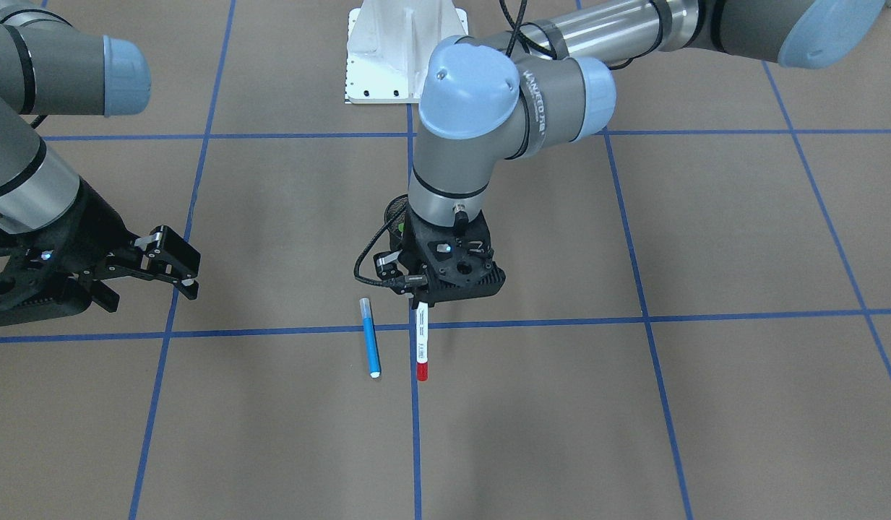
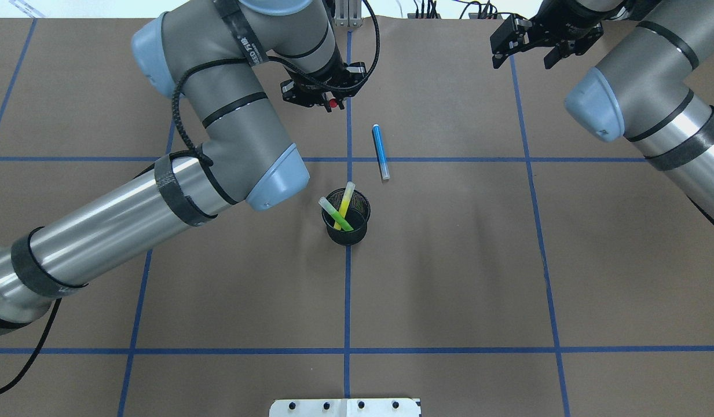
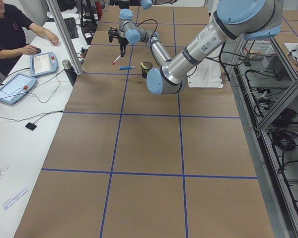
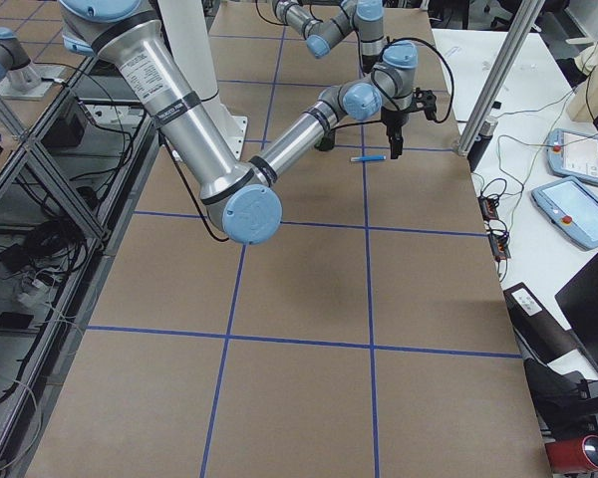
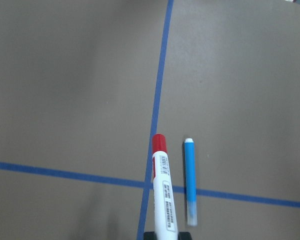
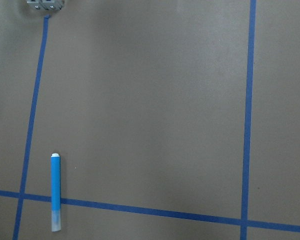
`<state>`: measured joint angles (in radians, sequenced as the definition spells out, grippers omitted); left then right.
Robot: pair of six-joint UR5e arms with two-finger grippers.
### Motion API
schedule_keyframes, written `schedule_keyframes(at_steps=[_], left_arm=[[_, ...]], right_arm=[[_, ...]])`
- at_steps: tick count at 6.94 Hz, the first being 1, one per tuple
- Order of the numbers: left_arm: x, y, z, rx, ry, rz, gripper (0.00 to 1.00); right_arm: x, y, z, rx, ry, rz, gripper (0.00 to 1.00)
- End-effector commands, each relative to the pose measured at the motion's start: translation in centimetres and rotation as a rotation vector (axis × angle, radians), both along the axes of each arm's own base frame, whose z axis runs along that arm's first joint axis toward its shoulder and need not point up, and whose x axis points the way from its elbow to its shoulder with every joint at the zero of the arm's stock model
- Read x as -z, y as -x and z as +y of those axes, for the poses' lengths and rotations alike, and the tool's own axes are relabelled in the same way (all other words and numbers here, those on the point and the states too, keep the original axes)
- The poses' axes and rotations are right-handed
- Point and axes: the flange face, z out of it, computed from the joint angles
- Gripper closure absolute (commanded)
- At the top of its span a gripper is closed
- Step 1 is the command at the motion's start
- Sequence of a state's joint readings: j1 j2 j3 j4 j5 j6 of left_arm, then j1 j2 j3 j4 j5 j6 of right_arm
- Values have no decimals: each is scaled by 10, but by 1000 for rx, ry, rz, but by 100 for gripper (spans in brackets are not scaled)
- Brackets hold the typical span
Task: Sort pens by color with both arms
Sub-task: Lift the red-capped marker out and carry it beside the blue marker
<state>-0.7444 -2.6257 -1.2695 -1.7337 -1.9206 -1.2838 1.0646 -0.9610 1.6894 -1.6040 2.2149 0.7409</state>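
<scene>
My left gripper has a white-bodied pen with a red cap to put down. It will let go of that pen between the blue pen and the blue tape line (image 1: pixel 396 335) (image 5: pixel 165 181).
My left gripper (image 1: pixel 421 303) is shut on the white-bodied pen with the red cap (image 1: pixel 421 345), holding it by its white end. The red cap (image 5: pixel 159 143) points away from the fingers over a blue tape line. Just beside it the blue pen (image 1: pixel 371 338) lies flat on the brown paper, also seen in the overhead view (image 2: pixel 381 152) and the right wrist view (image 6: pixel 55 192). The lime green pen (image 2: pixel 335 215) and the yellow pen (image 2: pixel 345 202) stand tilted in a black mesh cup (image 2: pixel 357 231). My right gripper (image 1: pixel 183 263) hovers open and holds nothing, well off to the side.
The white pedestal (image 1: pixel 405 50) stands at the robot's edge of the table. Blue tape lines (image 2: pixel 347 289) divide the brown paper into squares. A person (image 3: pixel 10 29) sits at a side table with tablets (image 3: pixel 12 87) beyond the table's long edge.
</scene>
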Motion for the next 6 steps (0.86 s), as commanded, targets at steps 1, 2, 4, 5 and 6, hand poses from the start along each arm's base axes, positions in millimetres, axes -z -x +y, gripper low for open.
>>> schedule_keyframes(at_steps=[1, 2, 4, 5, 6], left_arm=[[0, -21, -18, -26, -41, -21, 81], [-6, -26, -21, -46, -49, -38, 81], [-17, -51, -9, -93, -50, -61, 81], [-19, -63, 1, -110, -48, -65, 81], [-18, -68, 7, -120, -49, -62, 80]], right_arm=[[1, 0, 0, -1, -2, 0, 1], [2, 0, 0, -1, -1, -2, 1], [4, 1, 0, 0, -4, -2, 1], [4, 1, 0, 0, -4, -2, 1], [4, 1, 0, 0, -3, -1, 1]])
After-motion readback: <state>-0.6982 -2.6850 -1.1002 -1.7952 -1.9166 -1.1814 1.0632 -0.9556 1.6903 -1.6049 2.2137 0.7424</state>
